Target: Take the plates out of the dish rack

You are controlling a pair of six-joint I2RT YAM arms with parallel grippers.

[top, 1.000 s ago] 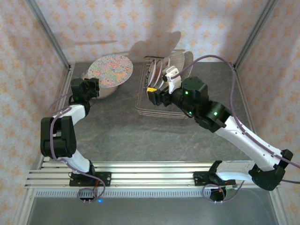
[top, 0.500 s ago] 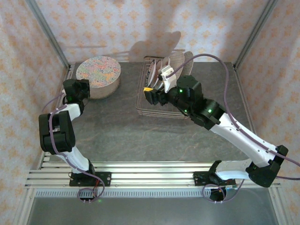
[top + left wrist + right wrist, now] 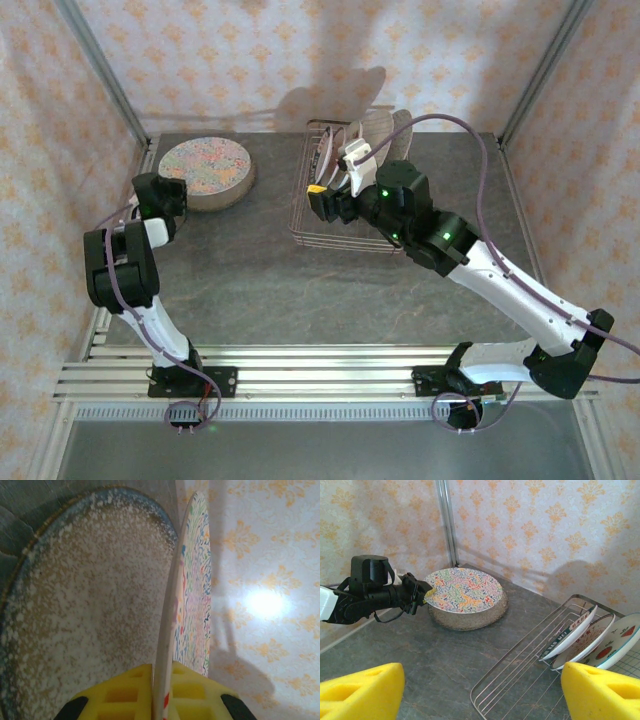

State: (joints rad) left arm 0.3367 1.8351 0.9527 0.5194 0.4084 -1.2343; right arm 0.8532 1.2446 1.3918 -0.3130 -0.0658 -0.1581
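Observation:
My left gripper will set the colourful squiggle-patterned plate down and let it go on top of the larger speckled plate (image 3: pixel 212 175) (image 3: pixel 100 610).
My left gripper (image 3: pixel 161 680) is shut on the rim of a colourful squiggle-patterned plate (image 3: pixel 192 590). It holds that plate nearly flat just over a larger speckled plate (image 3: pixel 90 605) lying at the back left of the table. From above, the left gripper (image 3: pixel 165 190) is at the near-left edge of the patterned plate (image 3: pixel 205 165). My right gripper (image 3: pixel 322 200) is open with nothing between its yellow pads (image 3: pixel 362 690), hovering over the front-left part of the dish rack (image 3: pixel 310 235). About five plates (image 3: pixel 580 630) stand upright in the rack, some white with red marks.
The rack's front half (image 3: pixel 520 680) is bare wire. Grey tabletop (image 3: pixel 250 280) lies between the plate stack and the rack. Patterned walls close in the back and sides, with a metal post (image 3: pixel 447 520) in the back-left corner.
The left arm swung left and tipped the patterned plate from tilted up down to nearly flat over the speckled plate. The right gripper shifted slightly left over the rack and stayed open.

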